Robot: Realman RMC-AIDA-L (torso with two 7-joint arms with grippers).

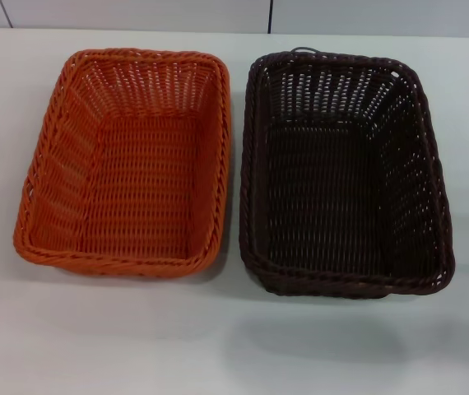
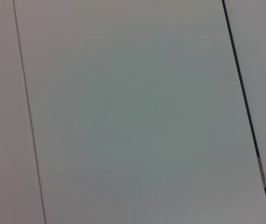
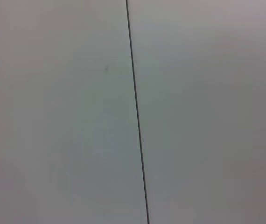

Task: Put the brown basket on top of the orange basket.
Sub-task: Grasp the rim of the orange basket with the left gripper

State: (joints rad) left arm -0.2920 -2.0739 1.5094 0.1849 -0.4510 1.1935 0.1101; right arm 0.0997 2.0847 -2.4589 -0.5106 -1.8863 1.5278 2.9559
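I will next close my left gripper on the rim of the orange basket, midway [image 1: 47, 141] along the long side away from the brown basket.
The orange basket [image 1: 127, 160] sits on the white table at the left of the head view, upright and empty. The brown basket [image 1: 343, 171] sits right beside it on the right, upright and empty, with a narrow gap between their rims. Neither gripper shows in any view. Both wrist views show only pale panels with dark seams.
The white table [image 1: 234, 346] stretches in front of the baskets. A wall of pale panels with a dark seam [image 1: 270, 15] stands behind the table's far edge.
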